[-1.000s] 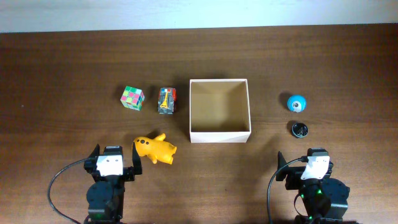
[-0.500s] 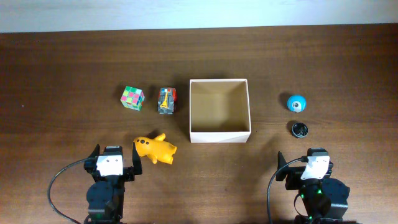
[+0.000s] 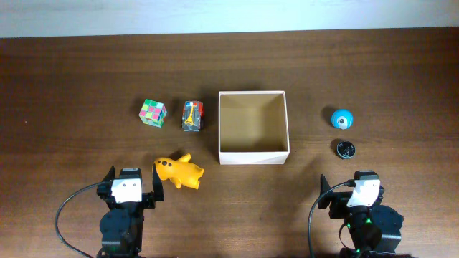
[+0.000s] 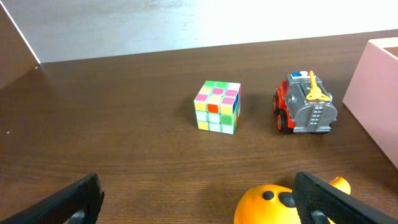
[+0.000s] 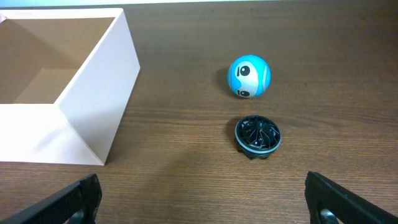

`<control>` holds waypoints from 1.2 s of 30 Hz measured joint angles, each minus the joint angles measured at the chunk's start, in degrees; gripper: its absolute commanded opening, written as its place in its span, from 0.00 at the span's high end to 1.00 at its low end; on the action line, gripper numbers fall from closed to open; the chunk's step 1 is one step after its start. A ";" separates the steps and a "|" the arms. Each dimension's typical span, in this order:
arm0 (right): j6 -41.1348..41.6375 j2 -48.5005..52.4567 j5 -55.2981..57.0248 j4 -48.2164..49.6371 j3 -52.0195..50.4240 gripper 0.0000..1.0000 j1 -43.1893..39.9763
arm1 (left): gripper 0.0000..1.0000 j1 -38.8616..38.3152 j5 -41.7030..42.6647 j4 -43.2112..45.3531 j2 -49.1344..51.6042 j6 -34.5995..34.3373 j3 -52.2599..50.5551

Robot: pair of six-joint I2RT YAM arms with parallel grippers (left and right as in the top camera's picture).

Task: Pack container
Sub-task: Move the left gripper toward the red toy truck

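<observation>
I should next move my left gripper to the red-and-grey toy truck beside the colour cube and close it on the toy truck's sides [image 3: 192, 113] [image 4: 308, 102].
The container [image 3: 253, 153], a square open box with white walls and tan inside, stands mid-table and holds nothing I can see; it also shows in the right wrist view [image 5: 93, 74]. Left of it lie a colour cube [image 3: 153, 112], a red-and-grey toy truck [image 3: 192, 115] and a yellow toy [image 3: 179, 171]. Right of it lie a blue ball [image 3: 341, 118] and a small black disc [image 3: 346, 149]. My left gripper [image 3: 132, 188] is open near the front edge, its right finger beside the yellow toy [image 4: 273, 202]. My right gripper [image 3: 356, 190] is open and empty, just in front of the disc [image 5: 258, 135].
A pale wall borders the table's far edge [image 3: 229, 16]. Bare wood lies between both grippers and around the toys. In the left wrist view the cube [image 4: 217, 106] and truck [image 4: 305, 103] stand ahead, with the container's wall [image 4: 379, 93] at the right.
</observation>
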 measured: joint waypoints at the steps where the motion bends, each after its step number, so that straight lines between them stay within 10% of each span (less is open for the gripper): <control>1: 0.02 0.00 0.00 0.00 0.00 0.01 0.00 | 0.01 0.00 0.00 0.00 0.00 0.00 0.00; 36: 6.49 1.77 -11.80 12.87 2.47 0.01 0.00 | 0.01 0.00 10.01 6.45 0.72 -0.26 3.93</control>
